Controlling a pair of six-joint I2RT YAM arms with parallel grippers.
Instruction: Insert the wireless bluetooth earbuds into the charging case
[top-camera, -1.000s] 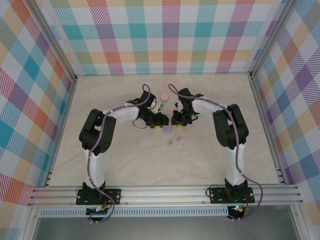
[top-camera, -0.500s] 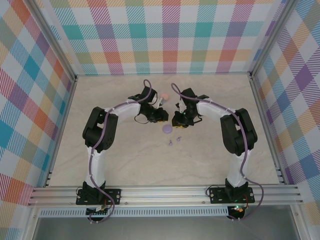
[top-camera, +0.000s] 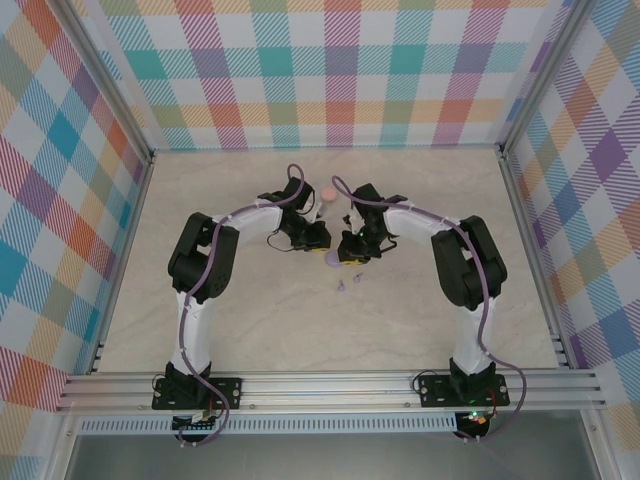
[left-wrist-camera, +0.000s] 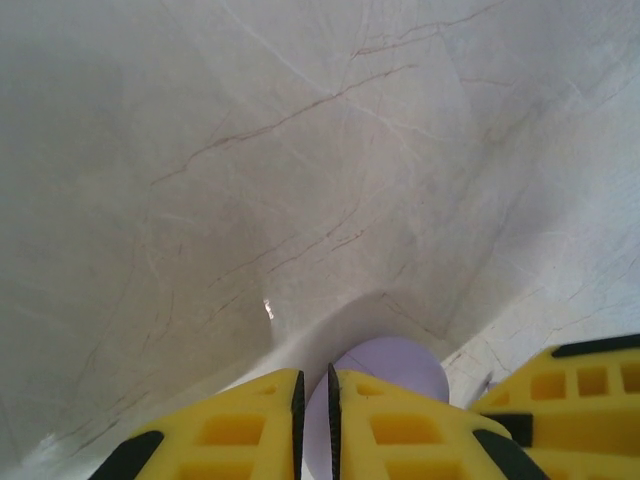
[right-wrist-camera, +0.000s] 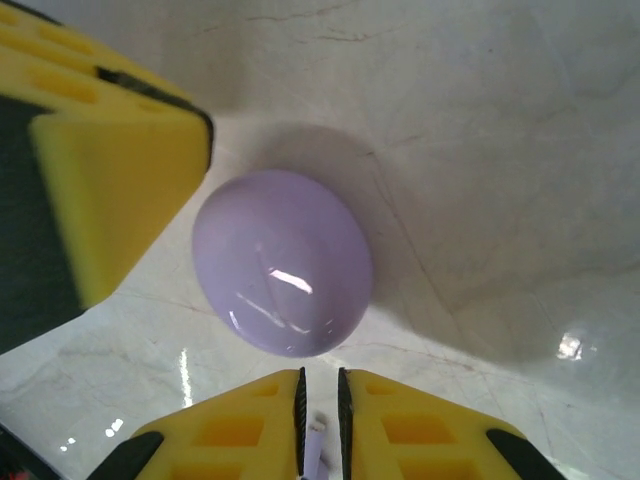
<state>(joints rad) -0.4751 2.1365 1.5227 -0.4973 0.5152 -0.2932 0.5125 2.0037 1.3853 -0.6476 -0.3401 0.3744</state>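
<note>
The lilac case lies flat under the left gripper's shut fingers, so the left gripper needs to back away, open and grip its rim (right-wrist-camera: 208, 288) while the right gripper steadies it.
A closed lilac charging case (right-wrist-camera: 283, 262) lies flat on the marble table, also seen as a lilac disc (top-camera: 333, 260) between both grippers. My right gripper (right-wrist-camera: 320, 375) hangs just beside it, nearly shut, with nothing held between its pads. My left gripper (left-wrist-camera: 312, 375) is shut with nothing visible between its fingers; the lilac case (left-wrist-camera: 395, 365) lies right under its tips. Two tiny lilac earbuds (top-camera: 341, 287) (top-camera: 357, 278) lie loose just in front of the case. From above, the left gripper (top-camera: 317, 238) and right gripper (top-camera: 350, 250) almost touch.
A pink round case (top-camera: 327, 192) sits behind the grippers, towards the back. The left gripper's yellow finger (right-wrist-camera: 110, 190) stands close to the lilac case's left side. Aluminium rails and checked walls enclose the table (top-camera: 250, 320).
The left gripper has shut. Both grippers have shifted a little and now crowd the lilac case, the right one lower and nearer to it.
</note>
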